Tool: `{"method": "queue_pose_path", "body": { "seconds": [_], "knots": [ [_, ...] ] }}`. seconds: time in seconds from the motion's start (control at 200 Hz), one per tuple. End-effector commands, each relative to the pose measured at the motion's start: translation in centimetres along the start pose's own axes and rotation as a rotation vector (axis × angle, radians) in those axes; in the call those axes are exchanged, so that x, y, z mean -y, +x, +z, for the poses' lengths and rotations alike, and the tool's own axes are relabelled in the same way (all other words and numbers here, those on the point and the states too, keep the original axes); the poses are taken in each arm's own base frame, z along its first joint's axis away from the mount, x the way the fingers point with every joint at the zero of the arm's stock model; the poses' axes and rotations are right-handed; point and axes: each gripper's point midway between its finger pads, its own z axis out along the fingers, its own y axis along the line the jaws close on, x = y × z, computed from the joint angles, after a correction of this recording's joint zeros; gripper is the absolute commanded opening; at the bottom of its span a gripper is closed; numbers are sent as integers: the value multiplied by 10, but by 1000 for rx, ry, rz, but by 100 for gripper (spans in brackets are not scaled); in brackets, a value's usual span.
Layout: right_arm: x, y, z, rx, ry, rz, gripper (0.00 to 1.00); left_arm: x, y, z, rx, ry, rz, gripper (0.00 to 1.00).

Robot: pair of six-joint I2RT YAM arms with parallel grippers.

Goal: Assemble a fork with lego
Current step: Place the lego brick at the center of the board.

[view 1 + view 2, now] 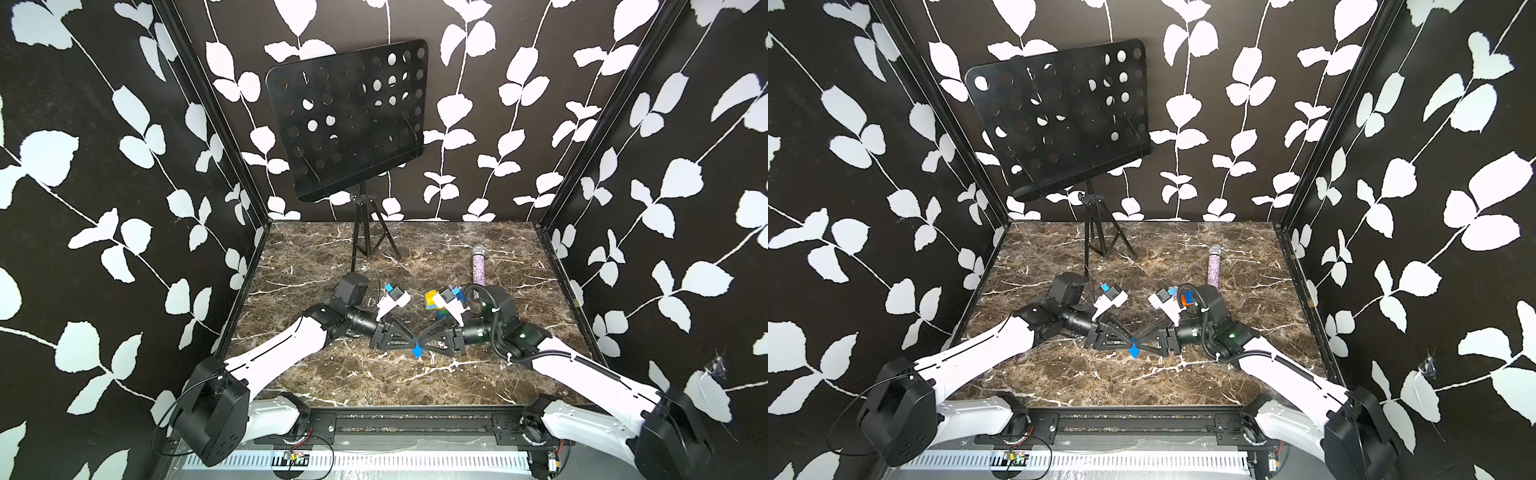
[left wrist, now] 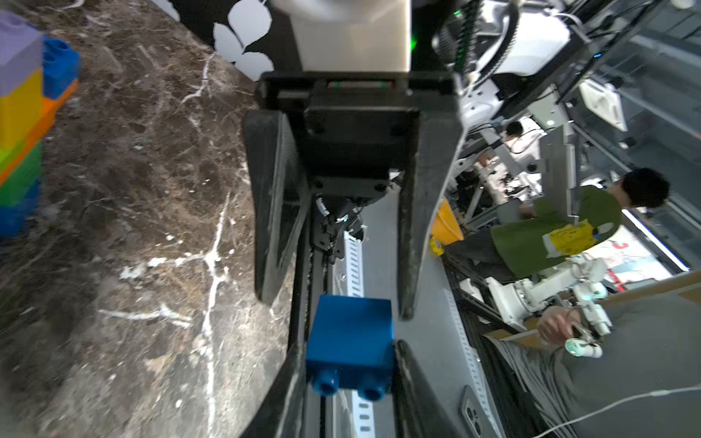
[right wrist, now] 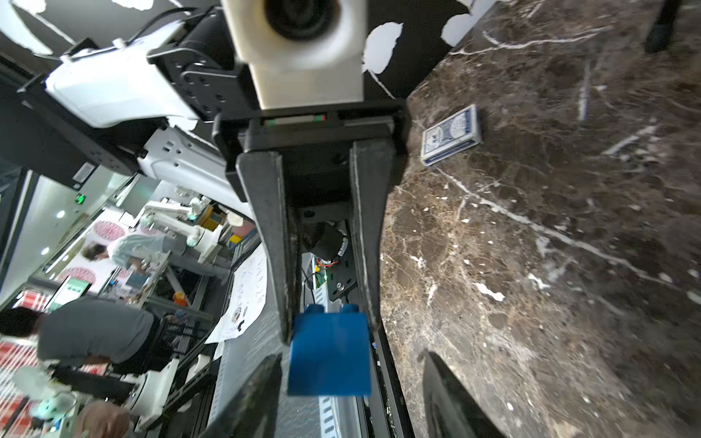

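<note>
Next, my left gripper sets the blue brick free on the bare marble (image 1: 390, 355), in the space that lies between the tripod and the front edge.
A blue lego brick (image 1: 417, 352) hangs above the marble table (image 1: 374, 382), near its front, between my two grippers, which meet tip to tip. My left gripper (image 2: 349, 347) is shut on the brick (image 2: 351, 341), with the studs facing its wrist camera. My right gripper (image 3: 352, 356) stands open, its fingers wide on either side of the brick (image 3: 328, 356) and clear of it. The partly built fork (image 1: 434, 305) stands behind the right wrist as a stack of lilac, yellow, lime, green and blue with an orange bar (image 2: 19, 113).
A glittery pink microphone (image 1: 478, 266) lies at the back right. A black music stand (image 1: 349, 120) on a tripod stands at the back centre. A blue card deck (image 3: 451, 134) lies on the marble. Patterned walls close in three sides.
</note>
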Motion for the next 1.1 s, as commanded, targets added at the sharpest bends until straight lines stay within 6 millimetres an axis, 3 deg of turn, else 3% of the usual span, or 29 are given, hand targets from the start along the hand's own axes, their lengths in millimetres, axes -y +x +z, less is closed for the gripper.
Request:
{"method": "queue_pose_path", "body": {
  "seconds": [0.0, 0.135, 0.255, 0.445, 0.54, 0.65, 0.895, 1.095],
  "knots": [
    [18, 0, -18, 9, 169, -17, 62, -33, 24, -8, -118, -205, -87, 22],
    [46, 17, -30, -35, 356, 43, 63, -77, 32, -21, -205, -467, -255, 23],
    [56, 26, -37, -24, 424, 45, 62, -110, 54, -29, -253, -634, -466, 19],
    [64, 37, -43, -25, 484, 42, 60, -121, 89, -16, -371, -766, -640, 26],
    [67, 41, -41, -27, 501, 32, 60, -128, 105, -23, -462, -869, -689, 26],
    [77, 53, -42, -65, 568, 32, 58, -138, 104, -19, -460, -934, -701, 26],
    [83, 69, -48, -121, 663, 23, 59, -149, 100, 3, -425, -883, -706, 46],
    [81, 72, -34, -153, 682, 19, 62, -142, 70, -18, -282, -889, -628, 55]
  ]
}}
